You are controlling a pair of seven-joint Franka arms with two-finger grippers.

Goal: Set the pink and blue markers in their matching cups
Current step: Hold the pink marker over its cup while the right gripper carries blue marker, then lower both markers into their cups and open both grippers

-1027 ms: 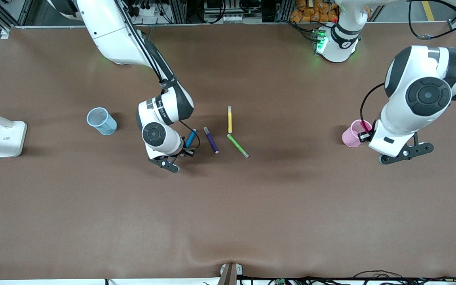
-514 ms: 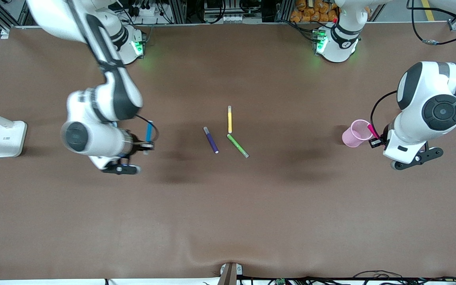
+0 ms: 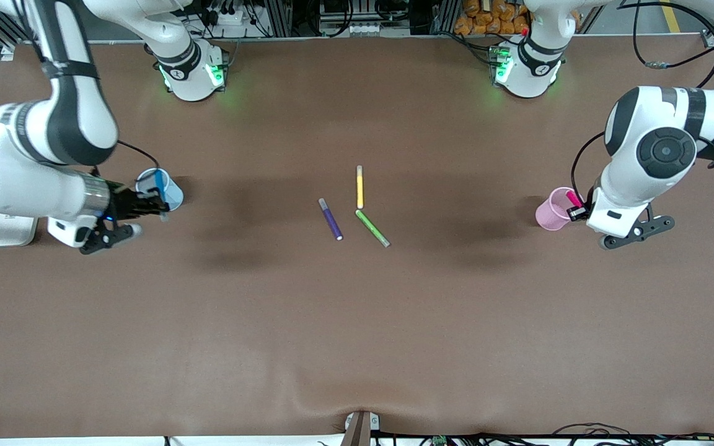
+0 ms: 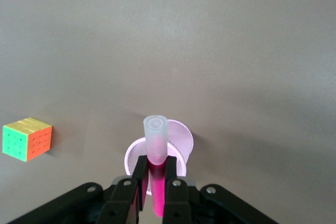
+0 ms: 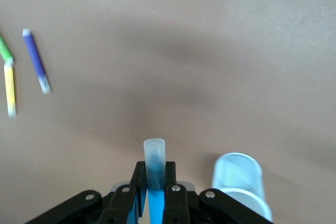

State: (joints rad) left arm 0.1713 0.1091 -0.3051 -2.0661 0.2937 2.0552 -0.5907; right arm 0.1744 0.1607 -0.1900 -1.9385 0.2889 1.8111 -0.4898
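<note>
My left gripper is going to let go of the pink marker down inside the opening of the pale pink cup [image 3: 556, 209] [image 4: 171, 156]. The marker is now over that cup's mouth.
My right gripper [image 3: 160, 207] is shut on the blue marker [image 3: 159, 184], which hangs over the rim of the pale blue cup [image 3: 172, 196] at the right arm's end of the table. In the right wrist view the blue marker [image 5: 155, 166] sits upright between the fingers, greyish end out, beside the blue cup [image 5: 239, 174]. My left gripper [image 3: 576, 212] is shut on the pink marker [image 3: 572, 198] at the edge of the pale pink cup [image 3: 549, 214]. The left wrist view shows the pink marker [image 4: 156, 169] over the mouth of the pink cup [image 4: 182, 139].
A dark purple pen [image 3: 330, 219], a yellow pen [image 3: 360, 187] and a green pen [image 3: 372, 228] lie together mid-table. A white lamp base [image 3: 7, 232] stands near the right arm's wrist. A colour cube [image 4: 27, 139] sits on the table near the pink cup.
The right arm has swung from beside the loose pens to the blue cup, carrying the blue marker. The left gripper shifted slightly and is back beside the pink cup with the pink marker.
</note>
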